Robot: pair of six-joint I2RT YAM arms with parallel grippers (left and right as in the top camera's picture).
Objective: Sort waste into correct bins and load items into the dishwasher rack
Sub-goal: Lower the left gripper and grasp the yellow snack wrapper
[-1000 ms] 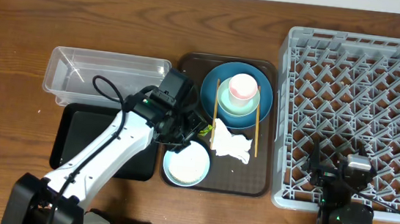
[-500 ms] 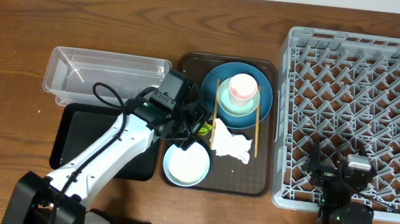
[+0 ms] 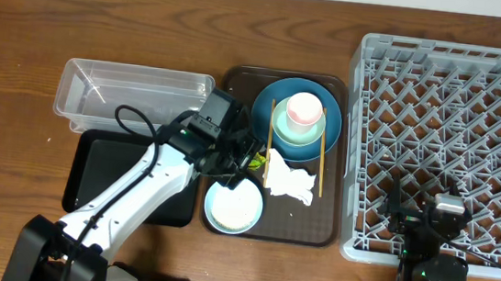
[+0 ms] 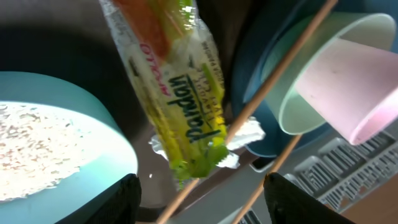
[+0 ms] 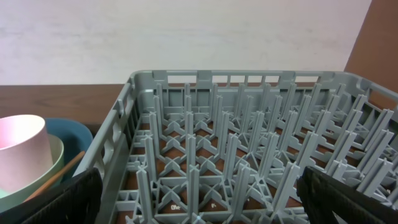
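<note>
Next, my left gripper lowers, pinches the wrapper (image 4: 177, 127) beside its lettering at the lower end ahead, then lifts.
The yellow-green snack wrapper (image 4: 168, 87) lies on the brown tray between the light-blue bowl of rice grains (image 4: 50, 137) and the dark-blue plate (image 3: 297, 117). My left gripper (image 4: 199, 200) is open, and the wrapper's lower end sits just ahead of its jaws, untouched. From overhead the left gripper (image 3: 247, 154) is right beside the wrapper (image 3: 256, 162). The white napkin (image 3: 289, 182) lies to the right. The pale-green bowl (image 3: 293, 131) and pink cup (image 3: 304, 109) stack on the plate, flanked by two chopsticks (image 3: 321, 161). My right gripper (image 5: 205, 199) hangs open and empty over the dishwasher rack (image 5: 249, 137).
The clear tub (image 3: 130, 97) stands at the back left, with the black tray (image 3: 99, 177) in front of it under my left arm. The brown serving tray (image 3: 270, 227) holds the dishes. The rack (image 3: 454, 132) fills the right side.
My left gripper has edged to the right, closer to the wrapper. The right arm has not moved.
</note>
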